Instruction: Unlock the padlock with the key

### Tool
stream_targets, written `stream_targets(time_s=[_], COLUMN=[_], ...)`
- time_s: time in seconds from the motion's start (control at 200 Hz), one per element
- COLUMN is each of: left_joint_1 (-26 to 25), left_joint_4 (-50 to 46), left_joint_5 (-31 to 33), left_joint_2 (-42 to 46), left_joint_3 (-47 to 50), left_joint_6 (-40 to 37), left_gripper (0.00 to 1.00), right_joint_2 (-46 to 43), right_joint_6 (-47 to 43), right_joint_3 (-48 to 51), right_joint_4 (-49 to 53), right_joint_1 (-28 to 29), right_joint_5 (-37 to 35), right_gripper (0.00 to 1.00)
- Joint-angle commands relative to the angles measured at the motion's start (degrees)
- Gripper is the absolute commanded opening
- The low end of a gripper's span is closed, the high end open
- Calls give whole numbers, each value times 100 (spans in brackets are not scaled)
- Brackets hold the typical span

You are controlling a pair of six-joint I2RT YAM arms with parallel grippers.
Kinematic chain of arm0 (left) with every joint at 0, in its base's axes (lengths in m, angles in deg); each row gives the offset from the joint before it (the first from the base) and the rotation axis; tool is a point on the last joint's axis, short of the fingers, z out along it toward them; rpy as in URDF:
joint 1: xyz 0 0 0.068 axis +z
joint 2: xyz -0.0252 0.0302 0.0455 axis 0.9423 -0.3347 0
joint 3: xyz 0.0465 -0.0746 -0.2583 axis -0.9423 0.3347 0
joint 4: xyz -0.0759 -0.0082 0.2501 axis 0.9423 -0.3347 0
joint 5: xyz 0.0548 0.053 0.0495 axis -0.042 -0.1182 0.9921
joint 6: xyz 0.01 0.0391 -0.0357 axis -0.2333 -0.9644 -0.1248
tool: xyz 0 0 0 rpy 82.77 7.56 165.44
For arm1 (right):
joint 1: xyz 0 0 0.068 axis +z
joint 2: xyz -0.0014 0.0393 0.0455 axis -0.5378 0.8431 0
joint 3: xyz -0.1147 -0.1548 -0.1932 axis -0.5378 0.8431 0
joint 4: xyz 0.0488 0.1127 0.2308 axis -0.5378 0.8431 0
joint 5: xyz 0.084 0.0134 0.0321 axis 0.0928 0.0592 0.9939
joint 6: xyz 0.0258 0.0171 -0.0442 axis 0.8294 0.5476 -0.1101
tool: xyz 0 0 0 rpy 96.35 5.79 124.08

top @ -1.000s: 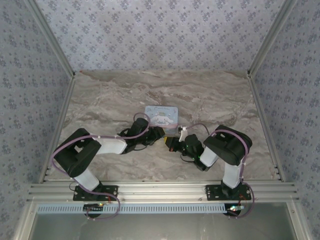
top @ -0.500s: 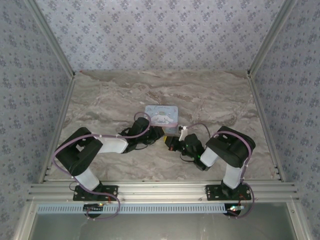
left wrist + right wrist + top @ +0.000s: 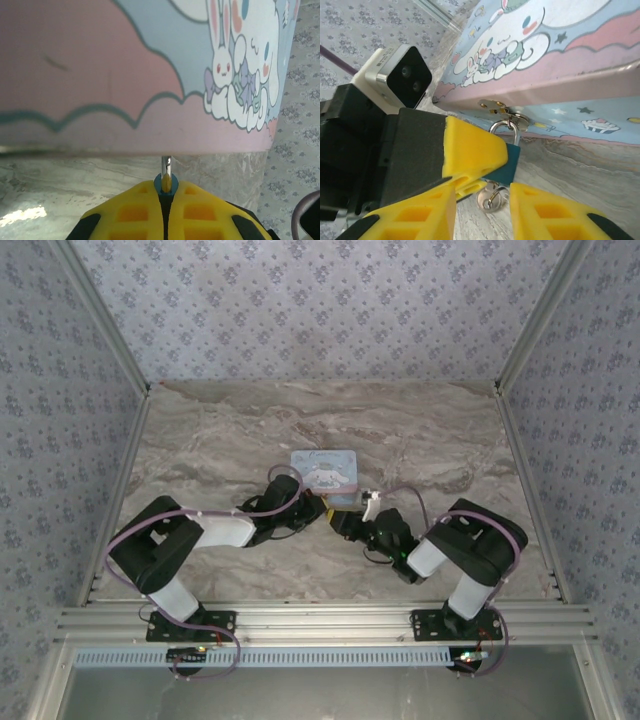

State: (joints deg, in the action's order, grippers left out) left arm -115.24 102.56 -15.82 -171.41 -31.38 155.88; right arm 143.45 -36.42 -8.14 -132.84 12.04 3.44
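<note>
The right gripper's fingers face the thin edges of the key's head, so the robot should turn that gripper and pinch the key's flat sides [image 3: 487, 196].
The tiny blue padlock [image 3: 511, 161] hangs by its thin metal shackle [image 3: 507, 127] from the hasp [image 3: 496, 106] of the cartoon tin box [image 3: 324, 471]. My left gripper [image 3: 165, 192] is shut on the padlock's body [image 3: 165, 183], and the yellow fingers [image 3: 470, 147] show from the side in the right wrist view. A silver key [image 3: 491, 198] with a ring sticks out of the padlock's underside. My right gripper [image 3: 482, 216] is open, with the key head between its fingertips and just beyond them, untouched. From above, the left gripper [image 3: 318, 510] and right gripper [image 3: 347, 524] meet at the box's front.
The tin box [image 3: 125, 75] stands right ahead of the left fingers on the marble table [image 3: 210, 440]. The left wrist camera [image 3: 402, 72] sits close to the right gripper's left side. Patterned walls and metal rails bound the table.
The right arm's elbow has swung outward to the right and its gripper has edged in toward the padlock. The left gripper has closed at the box front.
</note>
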Motion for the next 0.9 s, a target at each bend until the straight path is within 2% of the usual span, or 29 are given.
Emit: stream_targets(time_s=[0.0, 0.115, 0.195, 0.325, 0.4, 0.58, 0.789, 0.894], left_joint_1=[-47, -53, -49, -60, -64, -64, -79, -82], left_joint_4=[-62, -61, -38, -62, -73, -163, -154, -137], left_joint_5=[103, 121, 109, 116, 117, 82, 57, 49], left_joint_2=[231, 245, 258, 292, 313, 365, 413, 426], left_joint_3=[-41, -38, -19, -30, -38, -99, -89, -100], left_joint_6=[90, 140, 195, 307, 387, 559, 746, 783], left_gripper=[0, 0, 0, 0, 0, 0, 0, 0], right_joint_2=[-543, -1306, -1880, -2804, -3051, -2861, -1680, -993], right_joint_6=[-524, -1106, -2002, -4030, -5134, -7053, -8056, -8378], right_joint_3=[164, 212, 150, -143, -158, 96, 50, -38], right_joint_4=[345, 1265, 1982, 3517, 3818, 3323, 2306, 1468], right_joint_1=[-144, -240, -240, -53, 148, 730, 1075, 1191], right_joint_5=[-205, -243, -262, -607, -846, -1350, -1814, -2132], right_gripper=[38, 43, 49, 57, 58, 59, 64, 66])
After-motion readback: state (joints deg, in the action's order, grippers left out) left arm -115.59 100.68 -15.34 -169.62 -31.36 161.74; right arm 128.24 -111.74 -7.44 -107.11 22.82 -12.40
